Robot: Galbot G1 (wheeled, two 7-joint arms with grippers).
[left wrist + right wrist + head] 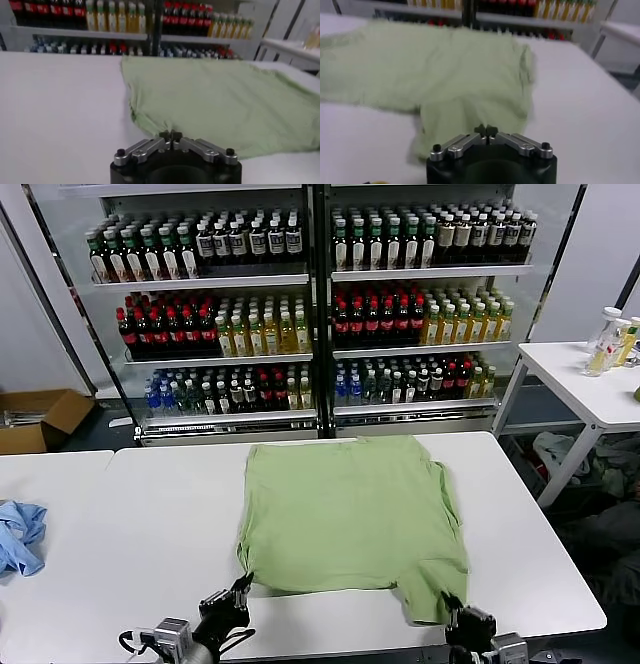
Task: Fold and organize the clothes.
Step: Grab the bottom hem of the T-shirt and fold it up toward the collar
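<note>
I should use my right gripper to lay the light green shirt's near corner, now hanging toward the table's front edge, down on the shirt's side edge (437, 495) (519, 59) facing the white side table.
The light green shirt (350, 514) lies spread flat on the white table (150, 514), plain side up; its collar, buttons and printed graphic are hidden. My left gripper (241, 587) is at the shirt's near left corner, with its jaws shut on the hem. In the left wrist view the cloth (225, 100) runs up to the closed gripper (170, 134). My right gripper (452, 604) is at the near right corner, where a flap of cloth hangs toward the table's front edge. Its jaws are shut on that cloth in the right wrist view (485, 131), with the shirt (445, 75) beyond.
A crumpled light blue cloth (18, 534) lies on the adjoining table at far left. Shelves of bottles (320, 314) stand behind the table. A cardboard box (40, 419) sits on the floor at left. A white side table (590, 384) with bottles (610, 339) stands at right.
</note>
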